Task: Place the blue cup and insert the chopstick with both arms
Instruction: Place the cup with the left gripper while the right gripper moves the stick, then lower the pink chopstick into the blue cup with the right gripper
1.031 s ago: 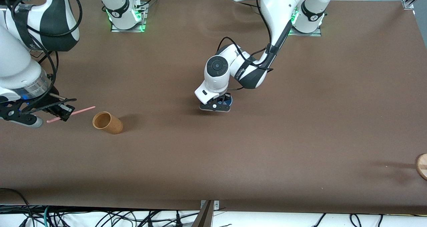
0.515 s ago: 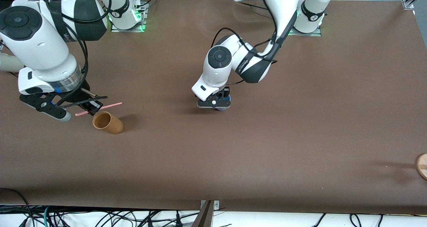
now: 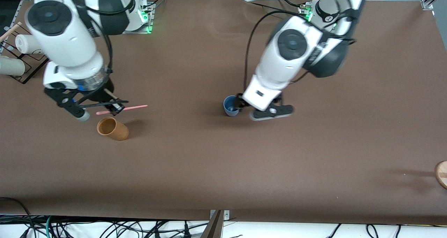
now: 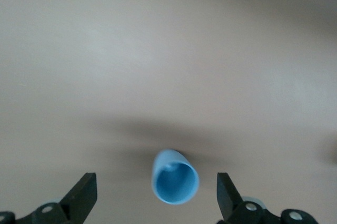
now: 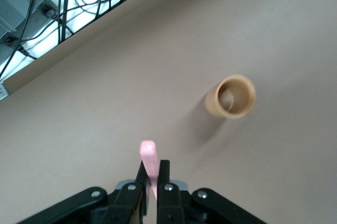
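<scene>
My right gripper has the pink chopstick, held level above the table now. It will let go of the chopstick inside the blue cup [image 3: 226,106], leaning on the rim facing the orange-brown cup.
The blue cup [image 3: 231,106] stands upright on the brown table near its middle, with nothing touching it. My left gripper [image 3: 270,112] is open and empty, up in the air just beside the cup toward the left arm's end. In the left wrist view the cup [image 4: 175,177] shows below the spread left gripper [image 4: 155,186]. My right gripper [image 3: 113,108] is shut on the pink chopstick [image 3: 134,107] and holds it level above the table, over a spot just beside the orange-brown cup. The right wrist view shows the chopstick [image 5: 148,155] pinched in the right gripper [image 5: 152,179].
An orange-brown cup [image 3: 112,128] stands near the right arm's end, also in the right wrist view [image 5: 231,96]. A black rack [image 3: 24,61] with white cups and a wooden stick [image 3: 10,30] sits at that end. A round wooden piece [image 3: 441,173] lies at the left arm's end.
My left gripper let go of the blue cup, opened, rose and moved toward the left arm's end. My right gripper carried the chopstick toward the table's middle.
</scene>
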`<move>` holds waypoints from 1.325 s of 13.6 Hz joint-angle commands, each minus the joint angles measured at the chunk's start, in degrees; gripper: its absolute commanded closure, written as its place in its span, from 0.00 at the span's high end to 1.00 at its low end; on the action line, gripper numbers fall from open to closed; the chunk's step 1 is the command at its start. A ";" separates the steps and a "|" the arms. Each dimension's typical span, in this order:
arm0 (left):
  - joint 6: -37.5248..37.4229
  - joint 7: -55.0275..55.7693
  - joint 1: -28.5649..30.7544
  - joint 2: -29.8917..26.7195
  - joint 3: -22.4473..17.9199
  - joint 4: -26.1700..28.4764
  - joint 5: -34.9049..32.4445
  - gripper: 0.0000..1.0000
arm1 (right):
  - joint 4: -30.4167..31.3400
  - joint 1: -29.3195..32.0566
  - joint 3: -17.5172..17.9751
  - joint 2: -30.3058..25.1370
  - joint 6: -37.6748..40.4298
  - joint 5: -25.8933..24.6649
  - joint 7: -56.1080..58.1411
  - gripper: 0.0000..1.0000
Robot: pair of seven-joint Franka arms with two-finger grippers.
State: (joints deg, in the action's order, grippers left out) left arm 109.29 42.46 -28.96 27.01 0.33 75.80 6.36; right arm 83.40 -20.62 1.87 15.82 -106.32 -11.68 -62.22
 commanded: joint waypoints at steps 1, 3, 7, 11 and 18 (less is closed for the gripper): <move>-4.95 -4.64 6.61 -4.23 0.64 1.37 1.46 1.00 | -1.49 -5.03 0.33 1.57 1.37 -1.33 -10.95 0.00; -8.64 -11.39 12.23 -6.08 0.72 1.37 1.55 1.00 | -1.49 -8.89 0.24 2.71 1.20 -1.76 -18.35 0.00; -14.97 -27.91 23.66 -8.98 0.63 1.80 1.55 1.00 | -1.49 -16.97 0.24 4.91 0.76 -4.13 -29.34 0.00; -18.15 -37.25 29.56 -12.76 0.46 2.50 0.67 1.00 | -2.02 -24.54 0.15 9.21 -1.17 -10.38 -40.34 0.00; -20.26 -46.23 30.80 -15.93 -1.56 6.20 -1.17 1.00 | -10.18 -28.42 -0.20 15.90 -2.58 -15.56 -47.29 0.00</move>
State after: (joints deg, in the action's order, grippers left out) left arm 88.52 -1.31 1.65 13.29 -1.32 79.33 6.36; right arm 77.97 -48.43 2.08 29.14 -109.33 -25.77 -108.18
